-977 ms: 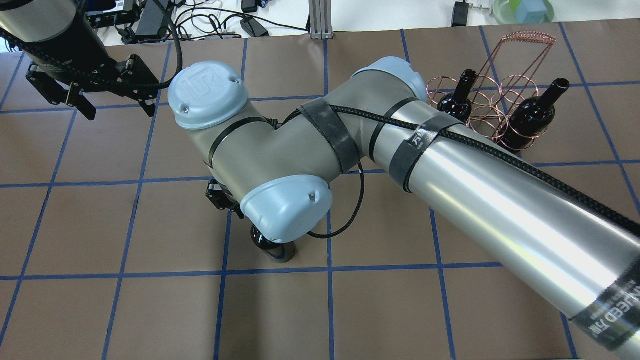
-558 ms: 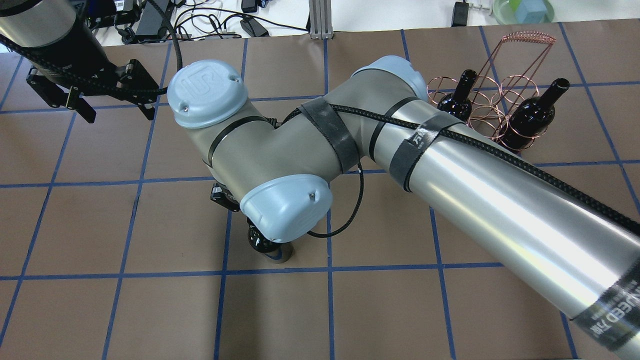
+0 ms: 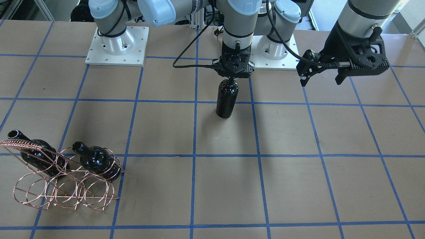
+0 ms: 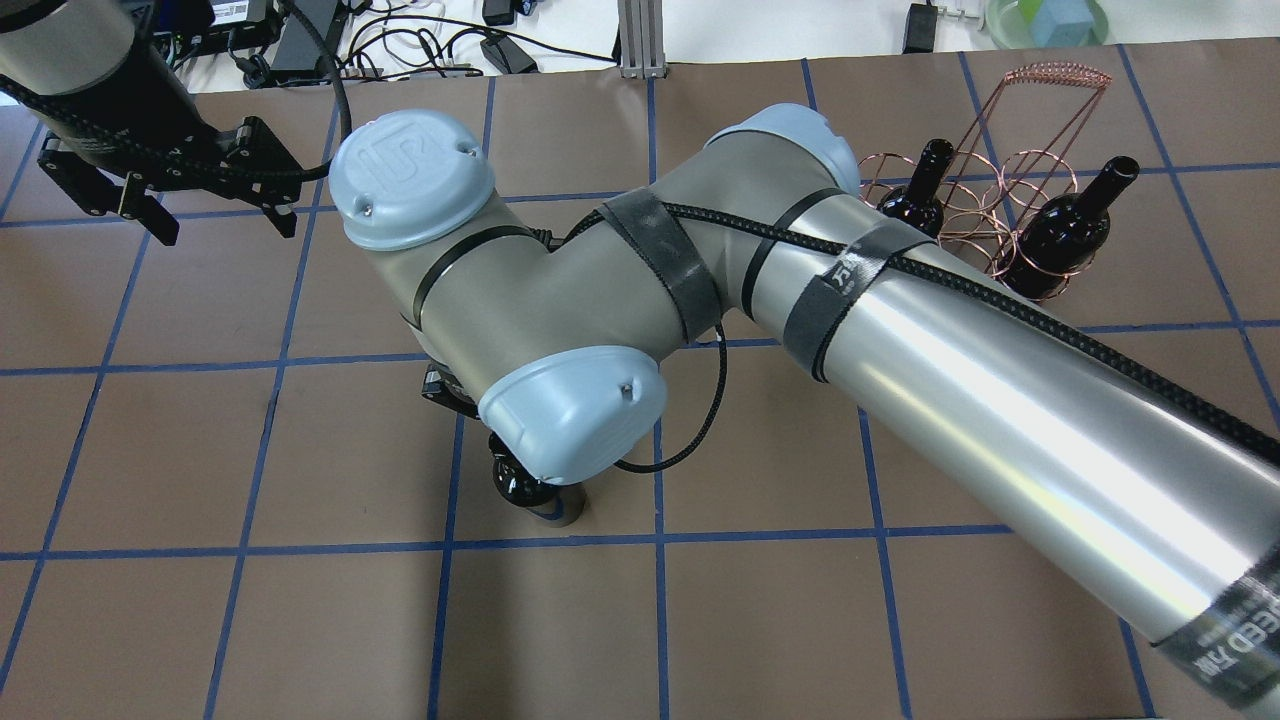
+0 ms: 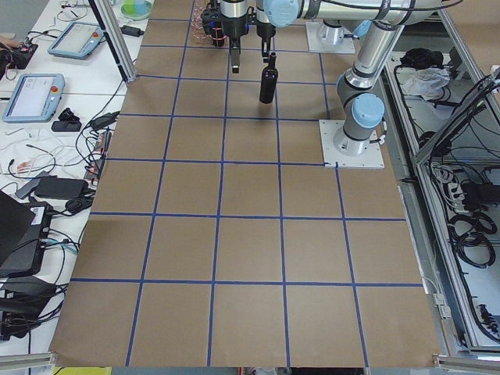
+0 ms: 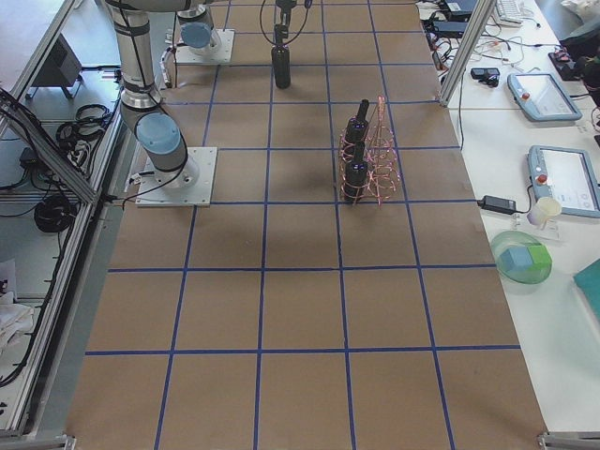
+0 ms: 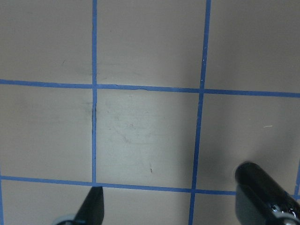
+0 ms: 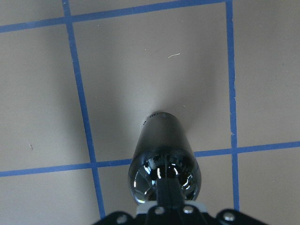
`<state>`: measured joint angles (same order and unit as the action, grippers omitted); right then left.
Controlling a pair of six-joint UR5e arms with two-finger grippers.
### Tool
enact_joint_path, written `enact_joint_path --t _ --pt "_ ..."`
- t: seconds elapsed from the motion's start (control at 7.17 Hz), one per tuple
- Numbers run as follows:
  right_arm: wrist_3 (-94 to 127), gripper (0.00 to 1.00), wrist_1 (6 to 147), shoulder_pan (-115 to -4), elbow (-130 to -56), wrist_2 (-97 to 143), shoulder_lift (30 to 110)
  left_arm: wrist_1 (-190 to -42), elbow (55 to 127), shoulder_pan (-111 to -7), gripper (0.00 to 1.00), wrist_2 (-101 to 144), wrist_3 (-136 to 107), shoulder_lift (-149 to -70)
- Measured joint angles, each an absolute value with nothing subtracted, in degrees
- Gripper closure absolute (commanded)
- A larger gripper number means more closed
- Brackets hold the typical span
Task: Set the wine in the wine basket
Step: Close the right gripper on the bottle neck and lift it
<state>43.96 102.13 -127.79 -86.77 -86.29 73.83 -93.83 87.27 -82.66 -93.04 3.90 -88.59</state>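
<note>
The fingers of my right gripper are shut against each other at the wine bottle's neck, so they should open and close around the neck (image 3: 230,81) before lifting.
My right gripper (image 3: 232,73) is shut on nothing beside the neck of a dark glass wine bottle (image 3: 226,99) that stands upright near the table's middle, its base on the paper. The bottle also shows in the right wrist view (image 8: 161,150) and partly under my wrist in the overhead view (image 4: 525,487). The copper wire wine basket (image 3: 63,191) stands at the far right in the overhead view (image 4: 1000,190) and holds two other bottles (image 4: 915,200) (image 4: 1065,232). My left gripper (image 4: 224,228) is open and empty, well left of the bottle.
The table is brown paper with a blue tape grid (image 3: 259,156). The arm bases (image 3: 116,46) stand at the robot's edge. Cables and devices (image 4: 420,40) lie beyond the far edge. The right arm's forearm (image 4: 1000,400) spans the overhead view.
My left gripper has drifted left and a little farther away, still open. The right wrist and the bottle have shifted slightly.
</note>
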Motion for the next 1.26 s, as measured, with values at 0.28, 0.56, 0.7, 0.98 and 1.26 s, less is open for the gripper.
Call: enact_joint_path --t 0.28,0.56,0.7,0.98,1.26 --pt "43.8 0.43 102.0 -127.8 -86.9 -86.6 73.7 -93.9 87.3 -82.6 0.00 -93.1 3.9 -88.6" --pt "43.8 0.42 101.6 -127.8 -87.2 -86.6 73.7 -93.9 87.3 -82.6 0.00 -93.1 3.9 -88.6" --pt "43.7 0.44 101.5 -127.8 -87.3 -86.6 73.7 -94.0 87.3 -82.6 0.00 -93.1 4.0 -88.6" --pt "43.4 0.45 101.2 -127.8 -87.4 -86.3 73.7 -93.8 87.9 -82.6 0.00 -93.1 4.0 -88.6" --pt "43.3 0.46 101.2 -127.8 -87.4 -85.7 73.6 -93.7 88.1 -82.6 0.00 -93.1 3.9 -88.6"
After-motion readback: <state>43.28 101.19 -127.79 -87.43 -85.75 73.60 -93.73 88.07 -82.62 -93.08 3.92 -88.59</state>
